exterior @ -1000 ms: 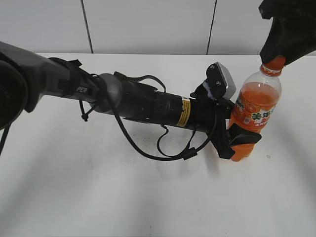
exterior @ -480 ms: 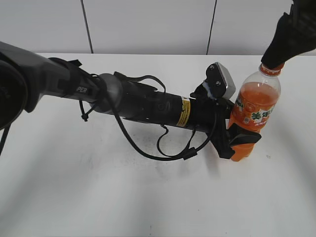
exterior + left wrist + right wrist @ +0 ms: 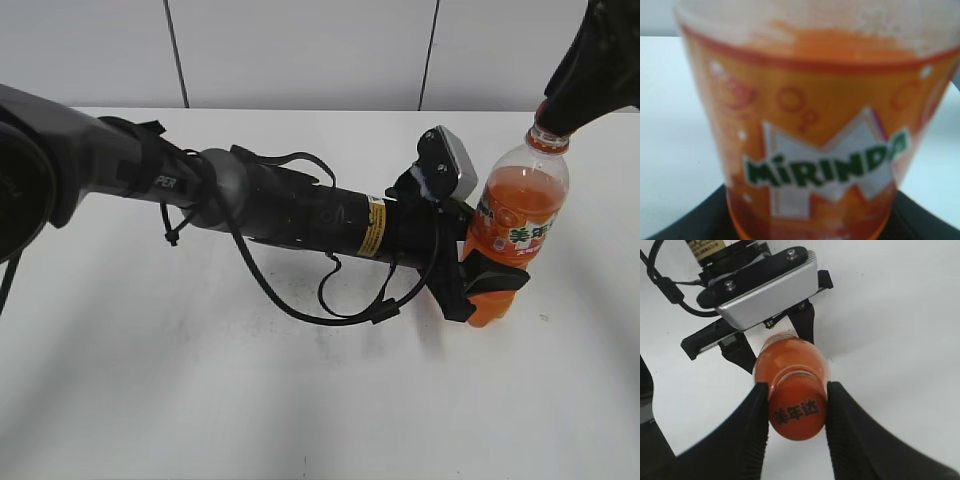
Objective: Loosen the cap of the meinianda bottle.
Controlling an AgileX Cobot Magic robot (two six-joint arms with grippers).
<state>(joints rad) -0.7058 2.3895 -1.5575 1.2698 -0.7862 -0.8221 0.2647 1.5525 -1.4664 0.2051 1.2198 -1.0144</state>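
I should set the orange cap down on the white table (image 3: 574,267) beside the meinianda bottle with my right gripper, opposite my left gripper.
The meinianda bottle (image 3: 518,225) of orange drink stands upright at the right of the white table (image 3: 200,400). My left gripper (image 3: 487,283) is shut on its lower body; the left wrist view shows its label (image 3: 827,165) filling the frame. My right gripper (image 3: 796,407) comes down from above, and its two black fingers (image 3: 752,425) press on both sides of the orange cap (image 3: 796,410), which has dark characters on top. In the exterior view the cap is hidden under the right gripper (image 3: 556,118); only the orange neck ring shows.
My left arm (image 3: 300,215) lies across the table from the left, with loose cables hanging below it and its wrist camera (image 3: 445,165) beside the bottle. A grey panelled wall (image 3: 300,50) stands behind the table.
My right gripper has turned at the bottle top and still holds the cap. The bottle and left arm have not moved.
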